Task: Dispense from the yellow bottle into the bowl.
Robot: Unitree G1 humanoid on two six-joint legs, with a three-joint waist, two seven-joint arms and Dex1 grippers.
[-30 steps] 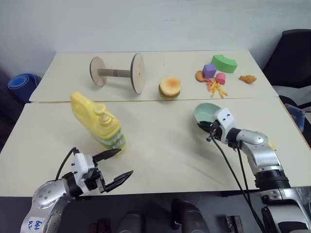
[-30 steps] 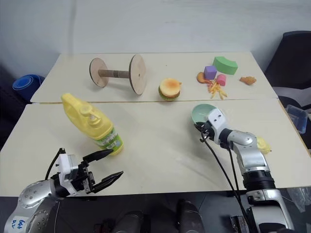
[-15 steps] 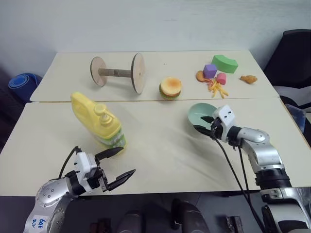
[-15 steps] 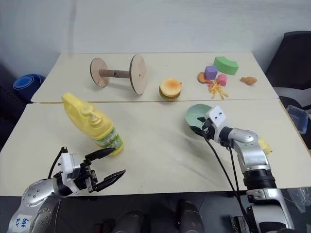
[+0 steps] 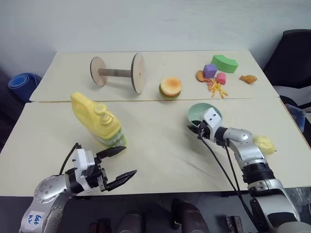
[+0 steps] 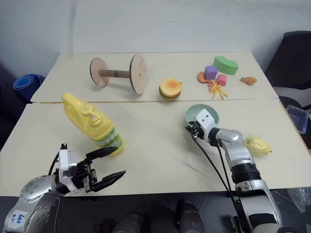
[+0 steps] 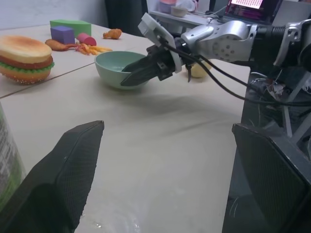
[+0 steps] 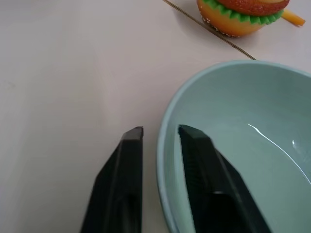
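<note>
The robot's left gripper will next close its empty fingers above the pump top (image 5: 100,109) of the yellow bottle, ready to push it down.
The yellow bottle (image 5: 97,124) stands upright on the near table's left side, its pump top facing right. My left gripper (image 5: 130,160) hovers open just in front of and below it, with nothing between the fingers; the left wrist view shows the same wide fingers (image 7: 73,160). The pale mint bowl (image 5: 197,112) sits right of centre. My right gripper (image 8: 160,130) is at its near-left rim, one finger inside the bowl (image 8: 233,145) and one outside, closing on the rim. The left wrist view shows this right gripper (image 7: 127,80) at the bowl (image 7: 109,68).
On the far table are a wooden spool (image 5: 119,73), a toy burger (image 5: 170,87), coloured blocks and toy fries (image 5: 216,73) and a toy chicken piece (image 5: 248,78). A lemon toy (image 5: 265,143) lies right of my right arm. A black chair (image 5: 294,53) stands at the right.
The bowl slid a little to the left. My right gripper opened, shifted left and down, and is now closing over the bowl's rim, which uncovered the lemon toy. The left gripper stayed put.
</note>
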